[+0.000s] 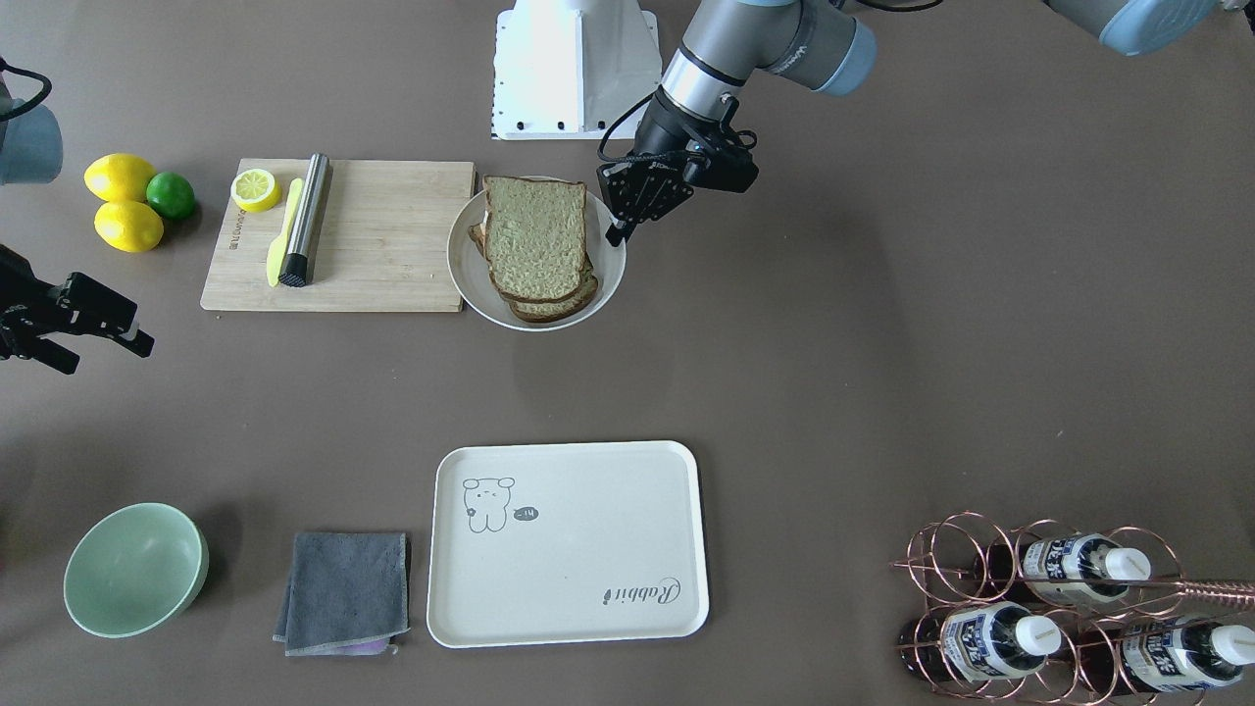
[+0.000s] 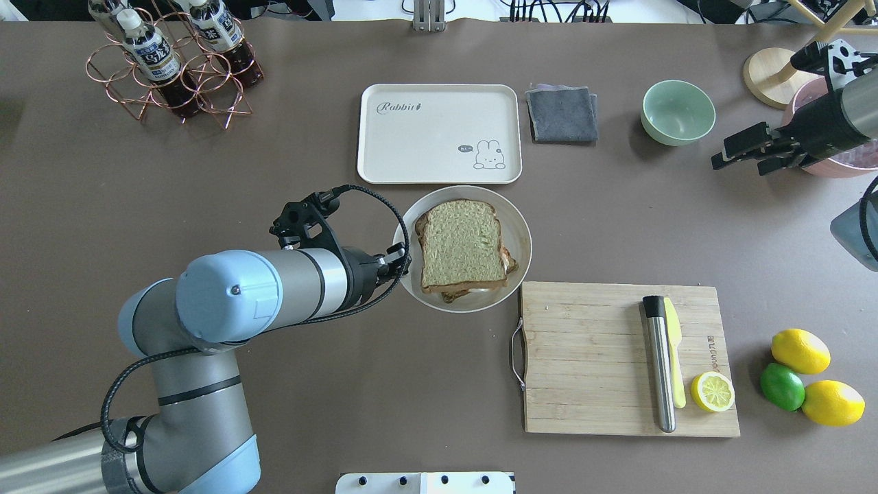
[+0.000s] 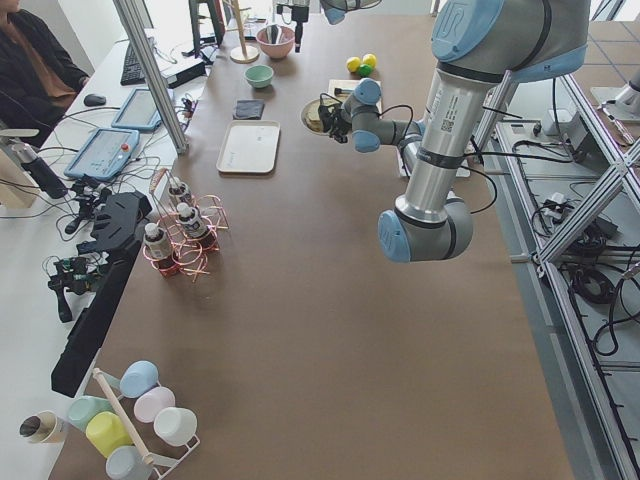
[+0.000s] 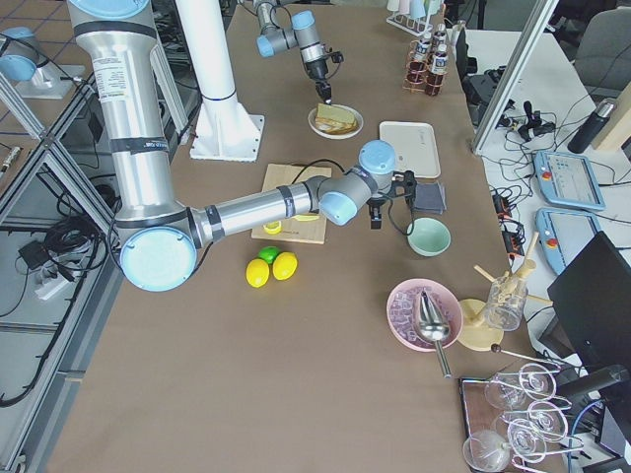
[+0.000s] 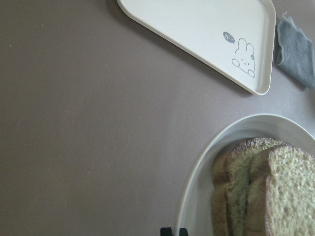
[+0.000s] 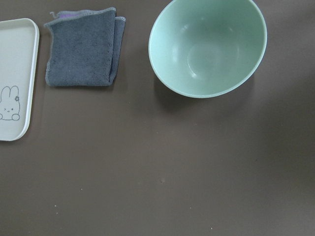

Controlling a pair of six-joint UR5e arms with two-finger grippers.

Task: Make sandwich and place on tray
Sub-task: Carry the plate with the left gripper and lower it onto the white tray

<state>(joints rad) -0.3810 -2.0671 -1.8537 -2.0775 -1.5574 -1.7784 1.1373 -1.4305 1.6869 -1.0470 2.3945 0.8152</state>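
Next, my left gripper lets go of the plate with the sandwich on the middle of the cream tray (image 1: 567,546) (image 5: 205,11).
The sandwich (image 1: 536,242), two speckled tan slices with a sliver of egg white at one edge, lies on a round white plate (image 1: 469,279). It also shows in the overhead view (image 2: 461,243) and the left wrist view (image 5: 266,191). My left gripper (image 1: 619,235) is at the plate's rim on the robot's left side. Its fingertips (image 5: 167,231) stand close together on the rim (image 5: 197,177). The cream tray (image 1: 588,490) lies bare beyond the plate (image 2: 425,137). My right gripper (image 1: 103,355) is open and empty, hovering near the green bowl (image 6: 209,46).
A wooden cutting board (image 2: 590,357) with a steel rod, a yellow knife and a lemon half lies beside the plate. Two lemons and a lime (image 2: 782,385) sit past it. A grey cloth (image 2: 561,113) lies by the tray. A copper bottle rack (image 2: 164,68) stands at the far left.
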